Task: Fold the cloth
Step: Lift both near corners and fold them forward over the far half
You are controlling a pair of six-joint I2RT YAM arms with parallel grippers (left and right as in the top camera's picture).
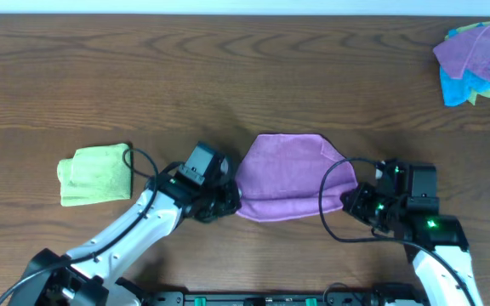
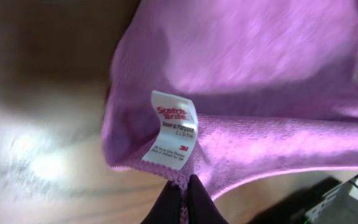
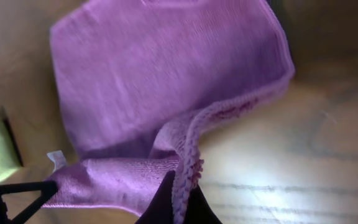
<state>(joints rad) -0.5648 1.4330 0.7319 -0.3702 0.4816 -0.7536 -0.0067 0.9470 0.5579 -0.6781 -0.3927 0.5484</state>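
Next, I let go of the purple cloth's labelled corner, now lifted a little off the table, with my left gripper on the bare wood (image 1: pixel 245 111) just past the cloth's far edge.
A purple cloth (image 1: pixel 286 174) lies on the wooden table in the middle of the overhead view. My left gripper (image 1: pixel 228 202) is shut on its near left corner, seen in the left wrist view (image 2: pixel 184 193), where a white label (image 2: pixel 173 130) hangs from the cloth (image 2: pixel 260 74). My right gripper (image 1: pixel 353 202) is shut on the near right corner, seen in the right wrist view (image 3: pixel 180 196), where the cloth (image 3: pixel 166 74) spreads away from the fingers. Both corners are lifted a little off the table.
A folded green cloth (image 1: pixel 96 174) lies to the left of my left arm. A heap of purple, blue and green cloths (image 1: pixel 476 61) sits at the far right corner. Cables loop over both arms.
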